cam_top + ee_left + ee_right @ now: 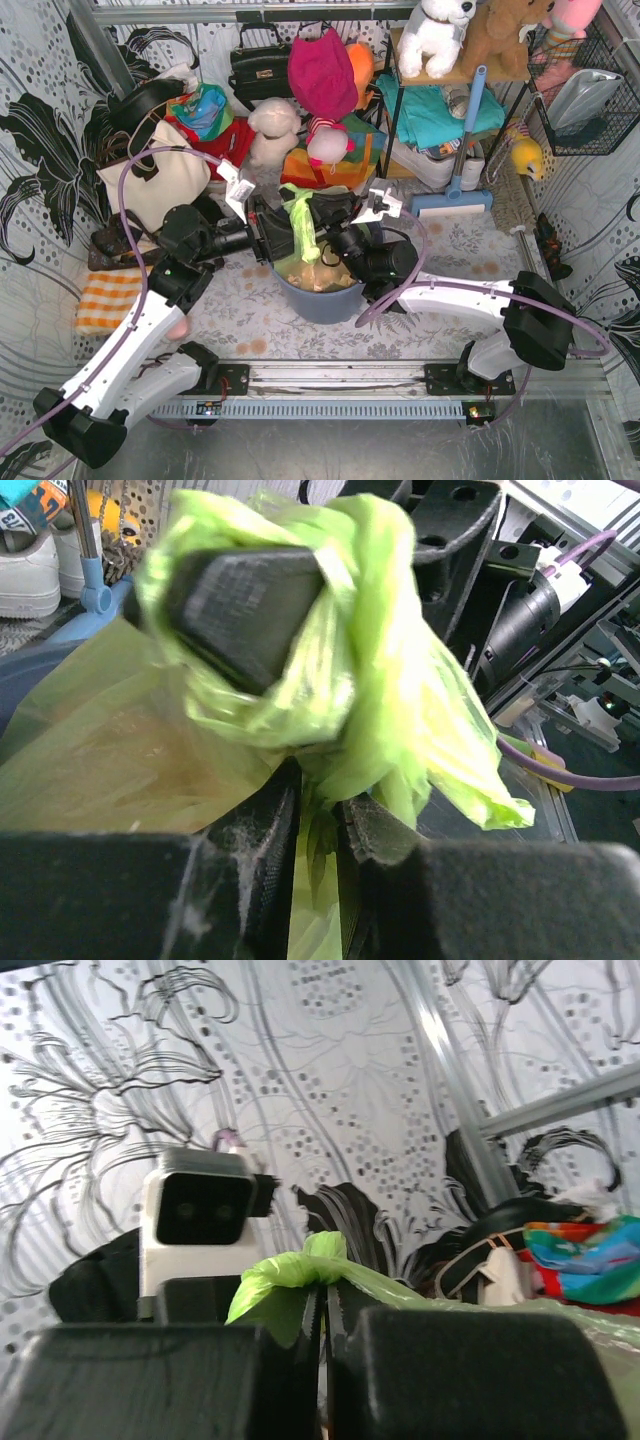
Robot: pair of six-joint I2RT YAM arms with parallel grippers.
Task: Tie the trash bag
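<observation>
The piece of the trash bag in my left gripper is below the wrap on my right gripper's fingers, so my left gripper will open, back away and take the wrap itself (362, 670).
The lime-green trash bag (300, 222) stands in the blue-grey bin (325, 300), with tan paper showing through its lower part. Both grippers meet over the bin at the bag's gathered top. My left gripper (283, 232) comes in from the left. In the left wrist view my left gripper (322, 820) is nearly shut, with a strand of the trash bag (400, 680) pinched between its fingers (262, 830). More plastic wraps a black finger above. In the right wrist view my right gripper (324, 1295) is shut, and a twisted strand of the trash bag (300, 1272) crosses its tips.
Behind the bin are a white tote (160, 180), a black handbag (258, 65), plush toys and a pink hat (322, 70). A shelf (440, 75) and a blue-handled brush (455, 170) stand to the back right. An orange checked cloth (108, 300) lies at the left.
</observation>
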